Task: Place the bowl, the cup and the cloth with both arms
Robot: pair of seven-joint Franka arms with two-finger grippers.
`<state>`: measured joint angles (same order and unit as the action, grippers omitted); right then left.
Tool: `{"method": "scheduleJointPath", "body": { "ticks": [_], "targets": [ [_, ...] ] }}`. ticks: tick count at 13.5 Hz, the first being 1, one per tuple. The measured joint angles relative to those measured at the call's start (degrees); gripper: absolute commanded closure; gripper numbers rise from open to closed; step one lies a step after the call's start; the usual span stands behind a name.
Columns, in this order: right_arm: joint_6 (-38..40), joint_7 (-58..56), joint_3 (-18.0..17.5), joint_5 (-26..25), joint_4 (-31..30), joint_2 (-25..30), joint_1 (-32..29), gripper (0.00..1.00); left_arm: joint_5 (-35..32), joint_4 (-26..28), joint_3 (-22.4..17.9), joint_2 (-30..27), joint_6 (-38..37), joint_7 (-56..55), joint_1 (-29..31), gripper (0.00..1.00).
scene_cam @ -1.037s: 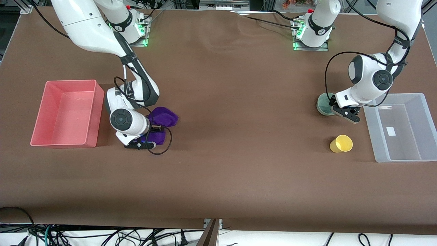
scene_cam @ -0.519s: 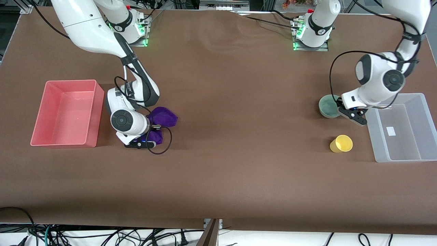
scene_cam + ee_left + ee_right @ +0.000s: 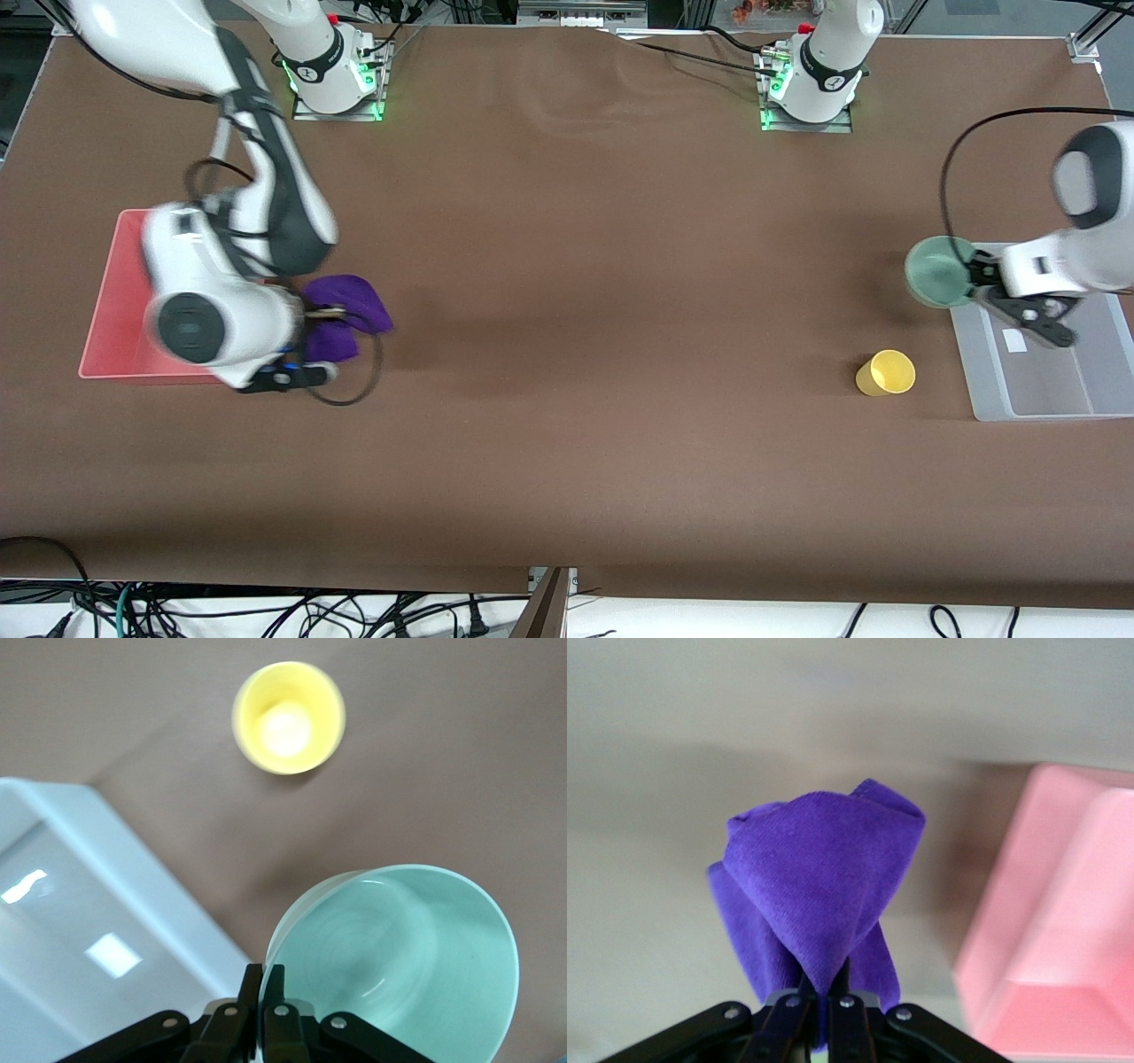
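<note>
The robot's left gripper will release the mint-green bowl inside the clear bin (image 3: 1021,314) (image 3: 146,997) next to the white label.
My left gripper (image 3: 974,273) is shut on the rim of the mint-green bowl (image 3: 937,271) and holds it in the air beside the clear bin (image 3: 983,390); the bowl (image 3: 399,966) takes up the lower right of the left wrist view, the fingers (image 3: 275,983) pinching its rim. The yellow cup (image 3: 885,372) stands upright on the table beside the clear bin and also shows in the left wrist view (image 3: 288,718). My right gripper (image 3: 306,332) is shut on the purple cloth (image 3: 345,306), which hangs bunched in the air beside the pink bin (image 3: 111,328); the right wrist view shows the cloth (image 3: 824,895) too.
The pink bin (image 3: 1054,930) stands at the right arm's end of the table. The clear bin (image 3: 97,930) stands at the left arm's end. Brown paper covers the table. Both arm bases are bolted along the table edge farthest from the front camera.
My left gripper lifted the bowl and carried it toward the clear bin. My right gripper lifted the cloth off the table and moved it toward the pink bin. The cup stayed put.
</note>
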<state>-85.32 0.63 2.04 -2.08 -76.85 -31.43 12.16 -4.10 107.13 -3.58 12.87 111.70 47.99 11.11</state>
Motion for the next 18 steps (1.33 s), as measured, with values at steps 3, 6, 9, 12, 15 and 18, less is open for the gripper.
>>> {"method": "scheduleJointPath", "body": {
  "ticks": [3,6,9,12,15,18],
  "targets": [
    [2.97,-18.28,9.92,-0.08,0.86,1.12,-0.99,1.00,-0.03,-6.38,-0.22,6.68,-0.06,9.50,7.72,1.00],
    [2.49,-32.18,18.24,-0.08,-0.92,0.31,-1.99,1.00,-0.02,-12.68,-0.23,15.73,0.83,16.74,14.26,1.00],
    [-1.55,-37.06,20.25,-0.08,-4.80,-0.62,-3.75,1.00,0.02,-15.05,-0.12,23.02,7.41,19.13,17.28,1.00],
    [-8.15,-38.21,20.42,-0.08,-9.99,-1.35,-5.00,0.00,1.12,-15.79,0.00,27.13,11.08,19.40,18.09,0.00],
    [-9.03,-38.21,20.42,0.59,-10.64,-1.05,-5.11,0.00,1.15,-16.86,0.60,27.31,10.92,19.52,18.04,0.00],
    [-7.97,-38.06,19.81,4.20,-7.91,2.52,-4.84,0.00,1.42,-18.72,1.58,25.38,7.62,20.07,18.08,0.00]
  ]
}}
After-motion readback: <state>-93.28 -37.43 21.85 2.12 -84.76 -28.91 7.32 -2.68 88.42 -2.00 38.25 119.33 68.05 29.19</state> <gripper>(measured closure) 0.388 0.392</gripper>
